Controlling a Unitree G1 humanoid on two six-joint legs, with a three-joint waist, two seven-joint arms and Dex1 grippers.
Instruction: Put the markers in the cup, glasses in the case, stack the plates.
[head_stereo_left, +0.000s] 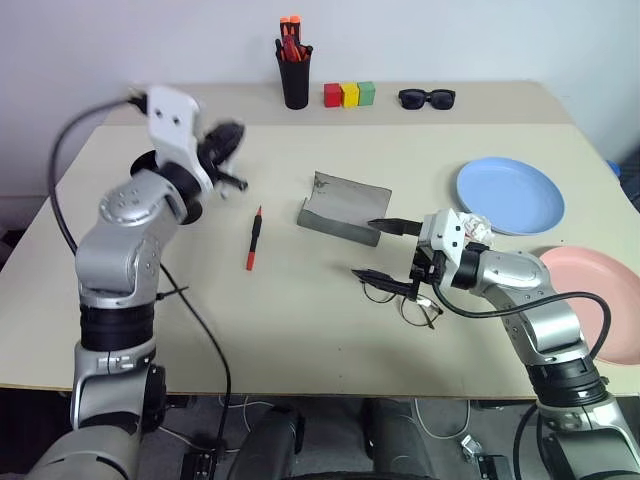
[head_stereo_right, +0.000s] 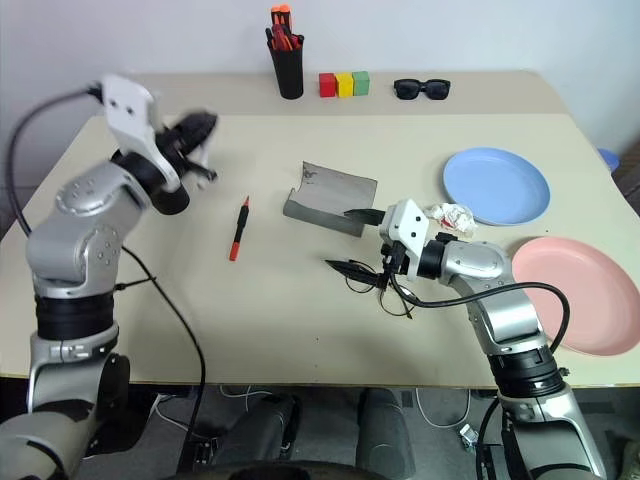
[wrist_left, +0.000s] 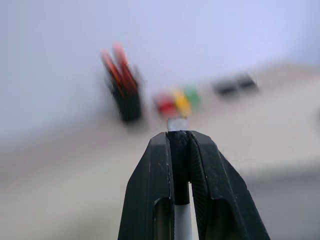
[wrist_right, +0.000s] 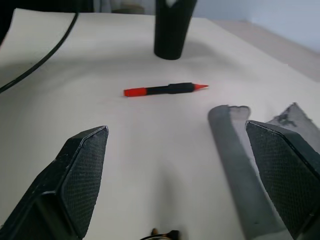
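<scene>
I will let go of the white-and-black marker with my left gripper inside the black cup (head_stereo_left: 171, 187) behind my left arm.
My left gripper (wrist_left: 178, 135) is raised over the table's left side (head_stereo_left: 225, 145), shut on a slim white-and-black marker (wrist_left: 182, 220). A red-and-black marker (head_stereo_left: 254, 238) lies on the table, with the black cup (wrist_right: 172, 30) standing beyond it in the right wrist view. My right gripper (head_stereo_left: 364, 247) is open just above the wire-frame glasses (head_stereo_left: 412, 302), beside the open grey case (head_stereo_left: 345, 208). At the right are the light blue plate (head_stereo_left: 510, 193) and the pink plate (head_stereo_left: 590, 300), lying apart.
At the back stand a black pen holder with orange-red markers (head_stereo_left: 294, 70), three coloured blocks (head_stereo_left: 348, 94) and black sunglasses (head_stereo_left: 427, 97). Crumpled paper (head_stereo_left: 477, 228) lies by the blue plate. A black cable (head_stereo_left: 200, 330) trails over the front left edge.
</scene>
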